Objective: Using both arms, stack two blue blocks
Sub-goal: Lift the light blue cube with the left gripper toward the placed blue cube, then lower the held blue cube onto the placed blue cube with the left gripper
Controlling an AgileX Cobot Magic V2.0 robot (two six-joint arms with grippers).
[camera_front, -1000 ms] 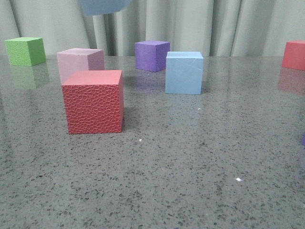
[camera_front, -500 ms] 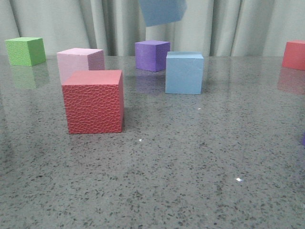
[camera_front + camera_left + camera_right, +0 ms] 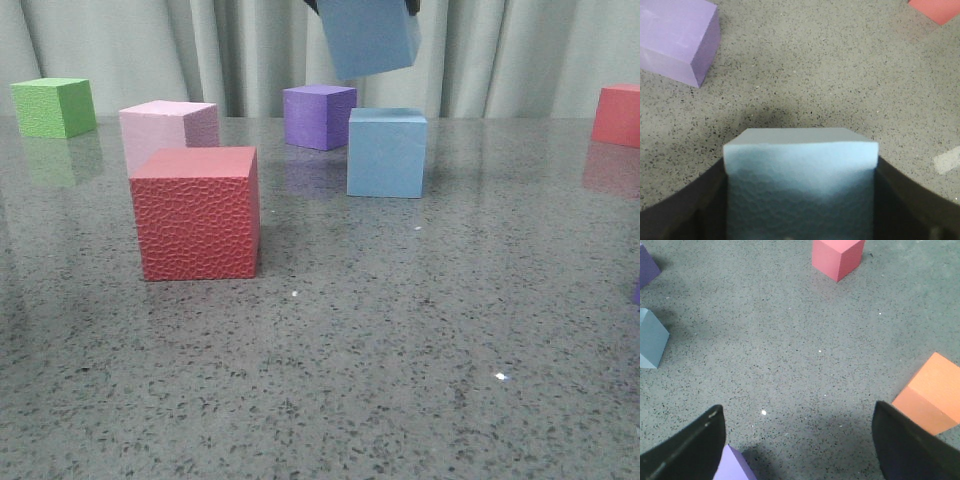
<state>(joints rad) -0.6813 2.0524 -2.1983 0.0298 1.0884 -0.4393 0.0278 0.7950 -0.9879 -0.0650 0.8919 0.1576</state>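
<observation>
The robot's left gripper will release the held blue block flush on the top side of the standing blue block (image 3: 389, 114).
One pale blue block (image 3: 386, 153) stands on the grey table at mid right. The other blue block (image 3: 368, 37) hangs in the air just above it and slightly left, tilted, held by my left gripper (image 3: 362, 6), whose black fingers show only at the top edge. In the left wrist view the held blue block (image 3: 800, 185) fills the space between the two dark fingers (image 3: 687, 210). My right gripper (image 3: 797, 440) is open and empty over bare table, out of the front view. The standing blue block shows at the edge of the right wrist view (image 3: 651, 339).
A red textured cube (image 3: 196, 212) stands front left, a pink cube (image 3: 167, 132) behind it, a green cube (image 3: 54, 106) far left, a purple cube (image 3: 318, 116) behind the standing blue block. Another red cube (image 3: 617, 115) is far right. An orange cube (image 3: 932, 392) and a lilac cube (image 3: 732, 465) lie near my right gripper.
The held blue block has moved right and down, from the top left of centre to just above the standing blue block. Nothing on the table moved.
</observation>
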